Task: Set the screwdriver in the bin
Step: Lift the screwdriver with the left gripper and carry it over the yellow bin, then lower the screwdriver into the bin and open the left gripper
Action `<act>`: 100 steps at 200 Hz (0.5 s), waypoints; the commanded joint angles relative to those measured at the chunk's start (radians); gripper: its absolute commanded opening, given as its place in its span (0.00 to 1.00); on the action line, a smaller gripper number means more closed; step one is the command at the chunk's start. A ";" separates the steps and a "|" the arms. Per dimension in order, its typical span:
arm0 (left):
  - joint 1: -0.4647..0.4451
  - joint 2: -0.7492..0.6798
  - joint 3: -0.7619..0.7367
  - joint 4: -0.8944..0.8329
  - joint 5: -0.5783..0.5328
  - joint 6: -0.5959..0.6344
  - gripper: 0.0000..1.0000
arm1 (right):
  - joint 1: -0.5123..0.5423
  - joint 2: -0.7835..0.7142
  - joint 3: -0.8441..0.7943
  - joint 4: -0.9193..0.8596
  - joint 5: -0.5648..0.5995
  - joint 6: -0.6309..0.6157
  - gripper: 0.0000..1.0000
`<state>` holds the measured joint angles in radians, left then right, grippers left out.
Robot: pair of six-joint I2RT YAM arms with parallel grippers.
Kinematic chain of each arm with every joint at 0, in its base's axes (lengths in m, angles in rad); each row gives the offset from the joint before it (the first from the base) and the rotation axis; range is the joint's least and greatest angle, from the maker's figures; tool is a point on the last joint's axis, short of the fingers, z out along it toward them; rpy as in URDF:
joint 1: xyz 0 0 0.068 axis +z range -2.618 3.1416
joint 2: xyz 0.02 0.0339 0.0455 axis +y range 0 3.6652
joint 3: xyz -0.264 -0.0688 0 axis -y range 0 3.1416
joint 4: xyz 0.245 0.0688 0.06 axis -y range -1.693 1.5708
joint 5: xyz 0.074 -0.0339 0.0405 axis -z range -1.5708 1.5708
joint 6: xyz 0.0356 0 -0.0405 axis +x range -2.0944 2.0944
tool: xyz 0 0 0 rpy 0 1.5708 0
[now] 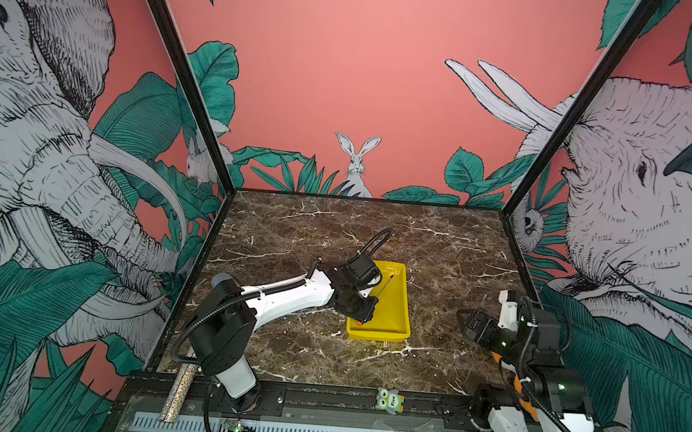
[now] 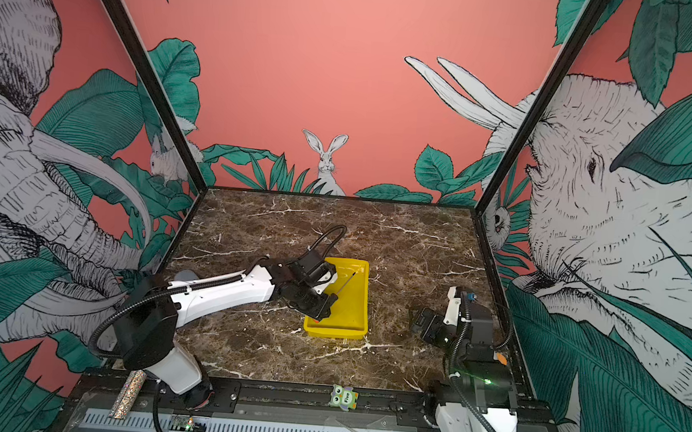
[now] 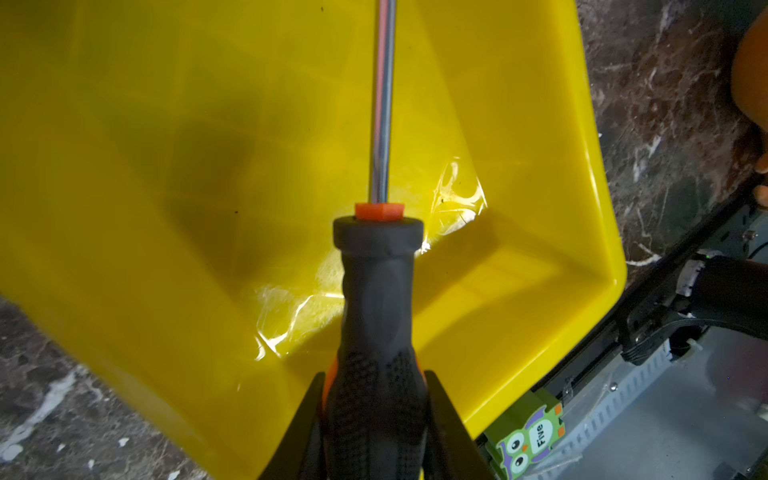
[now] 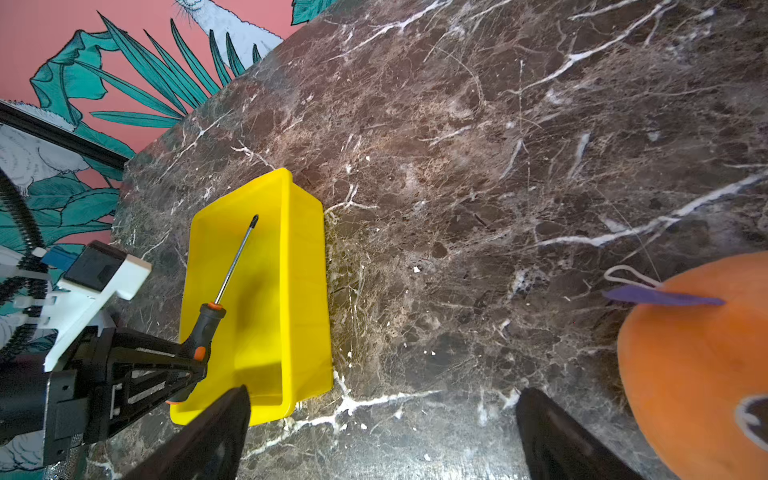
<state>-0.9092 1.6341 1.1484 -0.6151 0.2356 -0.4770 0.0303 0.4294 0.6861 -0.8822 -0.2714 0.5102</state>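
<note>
Next, my left gripper releases the screwdriver on the yellow bin's bottom, along the bin's long side (image 1: 388, 302) (image 3: 396, 124) closest to my right gripper.
The yellow bin (image 1: 377, 335) (image 2: 336, 332) lies at mid-table, long side running front to back. My left gripper (image 1: 365, 310) (image 2: 321, 307) (image 3: 374, 376) hangs over its near left part, shut on the textured black handle of the screwdriver (image 3: 378, 291) (image 4: 203, 324). The thin shaft (image 1: 385, 286) (image 2: 347, 284) slants over the bin floor (image 3: 166, 166) toward its far right. The orange end cap sits low by the near left corner; contact with the floor cannot be told. My right gripper (image 1: 463, 317) (image 2: 417, 320) (image 4: 382, 392) stands open and empty, to the right of the bin wall (image 4: 305, 291).
An orange plush thing (image 4: 698, 365) lies on the marble beside my right gripper. A green owl block marked "Five" (image 1: 390, 400) (image 2: 344, 397) (image 3: 532, 440) sits on the front rail. A glittery strip (image 1: 178, 384) leans at the front left. Printed walls enclose three sides.
</note>
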 commanded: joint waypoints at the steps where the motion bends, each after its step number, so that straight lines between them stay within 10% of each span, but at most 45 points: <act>1: -0.005 0.013 0.033 0.033 0.008 -0.056 0.00 | 0.000 -0.008 0.004 -0.006 0.027 0.011 0.99; 100: -0.014 0.135 0.074 0.135 0.046 -0.202 0.20 | 0.000 -0.035 0.004 -0.008 0.034 0.004 0.99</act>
<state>-0.9157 1.7580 1.1816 -0.5385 0.2584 -0.6167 0.0303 0.3923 0.6861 -0.8993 -0.2481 0.5121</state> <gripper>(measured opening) 0.315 0.992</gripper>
